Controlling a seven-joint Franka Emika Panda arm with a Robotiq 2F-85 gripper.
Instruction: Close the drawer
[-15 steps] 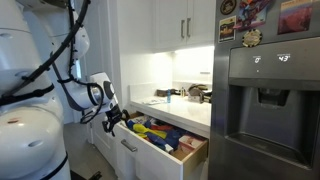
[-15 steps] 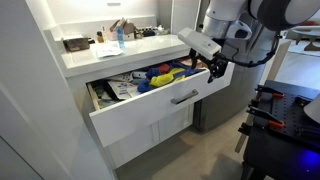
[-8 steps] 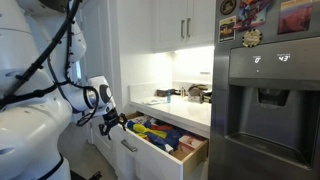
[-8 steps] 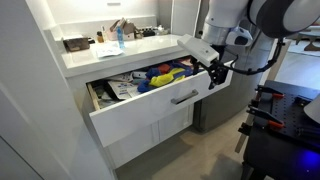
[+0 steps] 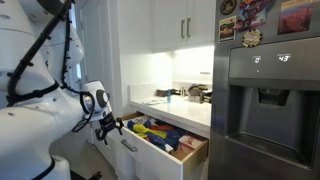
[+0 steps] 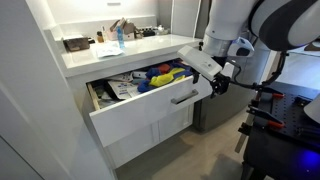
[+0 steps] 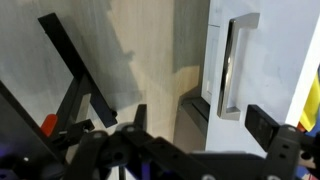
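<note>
I will close my empty gripper at the drawer's flat front [image 5: 131, 138] [image 7: 262, 92], between the bar handle and the drawer's top edge, to push with closed fingers.
The white drawer [image 6: 140, 113] stands pulled out under the counter, with colourful items [image 6: 162, 75] inside and a metal bar handle [image 6: 184, 97] on its flat front. It also shows in an exterior view [image 5: 160, 148]. My gripper [image 6: 219, 83] hangs open and empty just off the drawer front's outer end, beside the handle and apart from it. It also shows in an exterior view [image 5: 108, 127]. In the wrist view the handle [image 7: 229, 68] lies ahead of my spread fingers [image 7: 205, 130], with nothing between them.
The white counter [image 6: 90, 58] above the drawer carries bottles and small items. A steel fridge [image 5: 265, 100] stands beside the drawer. White cabinet doors [image 6: 150, 135] sit below. Black tripod legs [image 7: 75, 75] stand on the floor. A dark bench [image 6: 280, 135] stands nearby.
My gripper has dropped lower and shifted outward, from beside the drawer's top edge to level with its front panel. The drawer has not moved.
</note>
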